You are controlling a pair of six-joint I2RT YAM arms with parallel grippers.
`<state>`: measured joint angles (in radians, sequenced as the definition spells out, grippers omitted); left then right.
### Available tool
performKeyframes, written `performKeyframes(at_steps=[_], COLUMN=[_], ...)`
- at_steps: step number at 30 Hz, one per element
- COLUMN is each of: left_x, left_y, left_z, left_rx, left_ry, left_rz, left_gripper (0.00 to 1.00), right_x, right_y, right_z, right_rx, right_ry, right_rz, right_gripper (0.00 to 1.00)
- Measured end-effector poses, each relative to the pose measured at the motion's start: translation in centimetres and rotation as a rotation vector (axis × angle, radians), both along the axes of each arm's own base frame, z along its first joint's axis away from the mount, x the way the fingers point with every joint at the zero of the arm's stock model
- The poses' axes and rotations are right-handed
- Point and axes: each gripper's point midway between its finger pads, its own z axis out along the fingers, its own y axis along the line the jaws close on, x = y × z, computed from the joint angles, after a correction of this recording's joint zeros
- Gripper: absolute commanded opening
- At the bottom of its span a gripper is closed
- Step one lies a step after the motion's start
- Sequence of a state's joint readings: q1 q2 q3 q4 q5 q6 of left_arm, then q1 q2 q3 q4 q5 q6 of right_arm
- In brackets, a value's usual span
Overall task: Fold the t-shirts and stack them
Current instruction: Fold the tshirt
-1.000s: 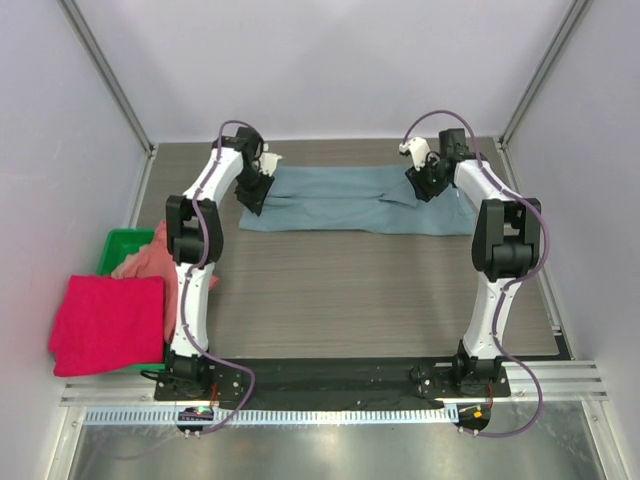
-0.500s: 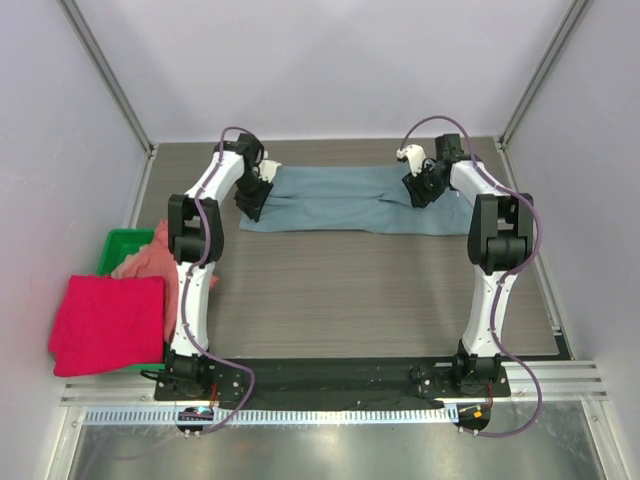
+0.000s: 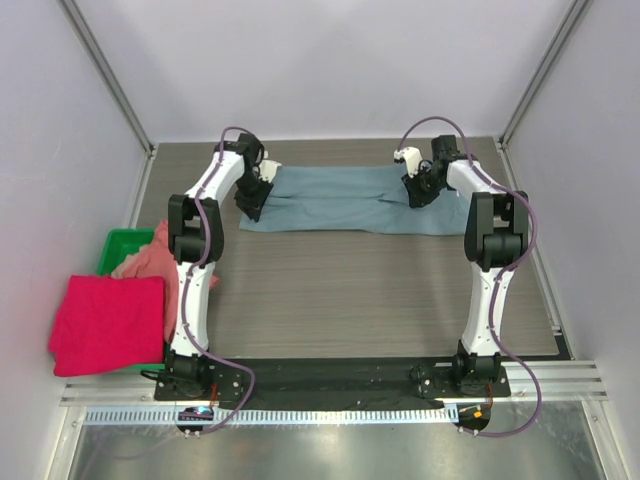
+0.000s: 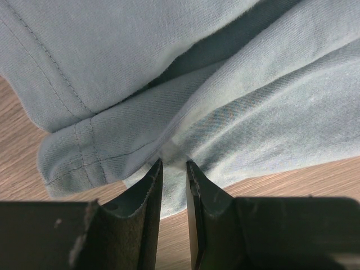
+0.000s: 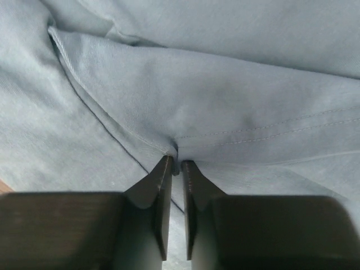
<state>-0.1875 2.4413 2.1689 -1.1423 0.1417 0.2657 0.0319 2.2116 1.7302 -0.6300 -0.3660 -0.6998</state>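
Observation:
My left gripper should open, take the slate-blue t-shirt's near corner (image 3: 245, 227) and swing that end toward the arm bases, because the shirt lies crosswise along the far part.
The slate-blue t-shirt (image 3: 340, 200) lies folded in a long band across the far part of the table. My left gripper (image 3: 251, 203) is at its left end, and its jaws are shut on a pinch of the blue cloth (image 4: 169, 84) near a hemmed corner in the left wrist view (image 4: 173, 162). My right gripper (image 3: 417, 191) is at the right part of the shirt, shut on a fold of the cloth (image 5: 225, 101) by a stitched hem in the right wrist view (image 5: 176, 164). The salmon-pink t-shirt (image 3: 148, 260) lies crumpled at the left. The crimson-pink t-shirt (image 3: 108, 322) lies folded in front of it.
A green bin (image 3: 120, 246) stands at the left table edge under the pink shirts. Grey walls and metal posts close in the back and sides. Bare wood-grain tabletop (image 3: 350, 290) lies between the blue shirt and the arm bases.
Both grippers have shifted slightly with the blue cloth in them. The right one moved a little left, and the shirt's right end drew in a little.

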Motion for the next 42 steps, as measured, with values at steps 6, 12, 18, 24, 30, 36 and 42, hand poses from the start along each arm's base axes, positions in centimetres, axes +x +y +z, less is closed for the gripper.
performKeyframes(at_steps=[6, 12, 18, 24, 30, 36, 42], left_x=[0.0, 0.0, -0.2, -0.3, -3.4, -3.6, -3.2], left_y=[0.0, 0.1, 0.2, 0.9, 1.9, 0.4, 0.6], left_z=[0.0, 0.0, 0.3, 3.7, 11.6, 8.2, 1.2], left_rx=[0.0, 0.003, 0.011, 0.029, 0.107, 0.152, 0.17], left_ry=[0.0, -0.001, -0.002, -0.096, -0.287, -0.217, -0.059], left_rz=[0.0, 0.0, -0.007, -0.104, -0.418, -0.636, -0.697], left_gripper=[0.25, 0.25, 0.41, 0.71, 0.51, 0.48, 0.48], right_x=[0.6, 2.9, 6.7, 7.6, 3.8, 1.7, -0.1], right_y=[0.2, 1.9, 7.4, 9.8, 7.2, 6.4, 5.9], right_z=[0.8, 4.0, 8.5, 10.5, 11.4, 13.0, 11.0], right_rx=[0.001, -0.003, -0.004, -0.009, -0.023, -0.017, -0.032], right_ry=[-0.014, -0.107, -0.271, -0.356, -0.327, -0.342, -0.292], right_rz=[0.0, 0.044, 0.115, 0.122, 0.07, 0.047, 0.047], right_gripper=[0.12, 0.13, 0.41, 0.45, 0.46, 0.46, 0.46])
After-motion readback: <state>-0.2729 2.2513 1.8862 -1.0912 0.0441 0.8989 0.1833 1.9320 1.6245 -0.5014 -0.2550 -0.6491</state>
